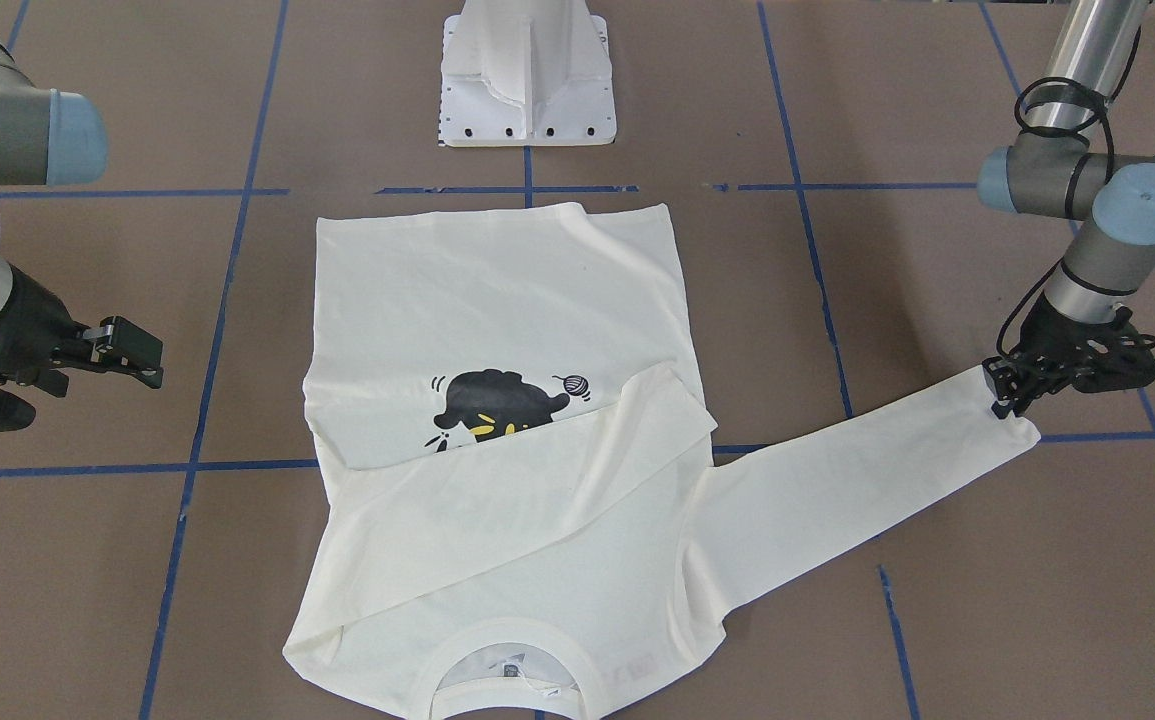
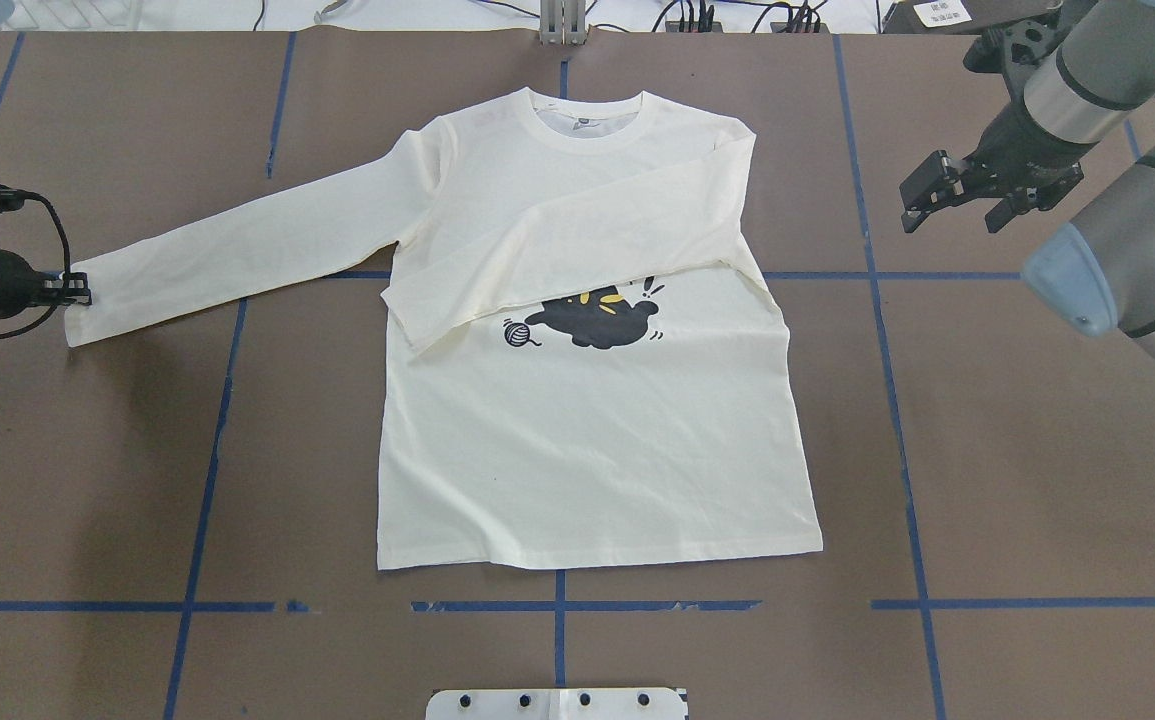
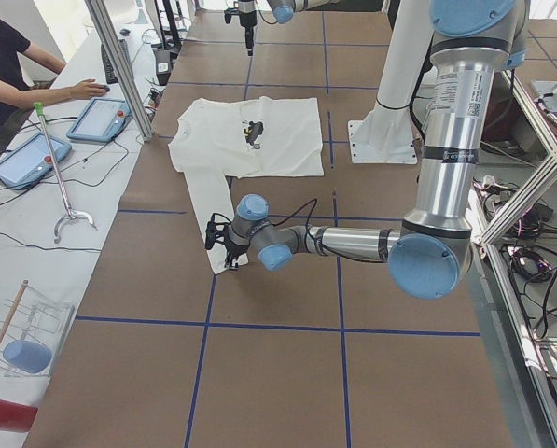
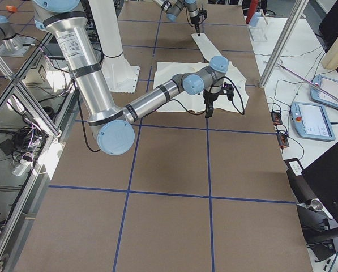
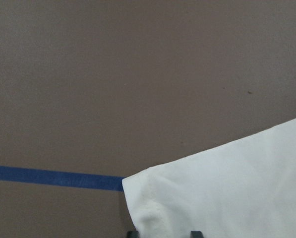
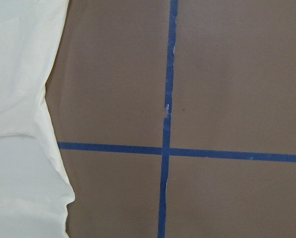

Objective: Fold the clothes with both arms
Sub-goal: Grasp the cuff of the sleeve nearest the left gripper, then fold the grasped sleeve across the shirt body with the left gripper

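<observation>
I will release the sleeve cuff with my left gripper on the shirt's opposite side edge (image 1: 314,374), level with the black cat print.
The cream T-shirt (image 2: 587,440) lies flat on the brown table, print up, with its collar at the far edge; it also shows in the front view (image 1: 497,300). One sleeve (image 2: 577,260) is folded across the chest and partly covers the black cat print (image 2: 597,318). The other sleeve (image 2: 247,240) stretches out flat to the robot's left. My left gripper (image 2: 77,292) is down at that sleeve's cuff (image 5: 152,208), open about its edge. My right gripper (image 2: 952,215) is open and empty, above bare table to the right of the shirt.
The white pedestal base (image 1: 527,90) stands at the near edge behind the shirt's hem. Blue tape lines (image 6: 167,148) grid the table. In the left side view an operator (image 3: 3,56) sits at a side bench with tablets (image 3: 96,117) beyond an aluminium post (image 3: 119,65).
</observation>
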`<state>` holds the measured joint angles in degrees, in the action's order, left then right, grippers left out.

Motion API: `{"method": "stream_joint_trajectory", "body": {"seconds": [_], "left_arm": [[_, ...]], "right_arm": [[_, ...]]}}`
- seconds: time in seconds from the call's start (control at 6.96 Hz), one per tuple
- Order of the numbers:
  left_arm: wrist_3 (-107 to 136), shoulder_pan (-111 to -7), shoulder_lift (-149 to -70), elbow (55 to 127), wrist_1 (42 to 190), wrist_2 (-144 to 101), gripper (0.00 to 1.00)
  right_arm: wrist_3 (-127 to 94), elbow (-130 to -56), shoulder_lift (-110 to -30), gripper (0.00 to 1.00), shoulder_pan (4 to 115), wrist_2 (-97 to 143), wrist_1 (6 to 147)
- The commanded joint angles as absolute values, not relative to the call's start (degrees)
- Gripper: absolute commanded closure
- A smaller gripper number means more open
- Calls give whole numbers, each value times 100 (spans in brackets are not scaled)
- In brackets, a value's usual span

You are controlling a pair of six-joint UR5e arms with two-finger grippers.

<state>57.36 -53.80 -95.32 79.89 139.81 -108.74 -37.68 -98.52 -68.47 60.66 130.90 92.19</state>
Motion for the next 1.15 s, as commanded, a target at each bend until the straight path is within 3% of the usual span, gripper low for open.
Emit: {"method": "stream_joint_trajectory", "body": {"seconds": [0.0,0.43,0.72,1.01], "left_arm": [[5748,-5379,-9536,8024,13983,-10881,100],[5924,-5379,-9728,8234,13896,-10916,100],[5924,-5379,-10507,8899,12375,-10934,100],[6272,-5353,-11936,9245,10591,-11362,100]], "right_arm": [[-3762,-9853,-6855,0,6073,13104,9220],[-3744,-9861,-6951,0,6178,13113,9211],[-3727,-10150,-7494,0,6353,13149,9185],[-3308,-10353,-8153,0,6564,13070,9167]]}}
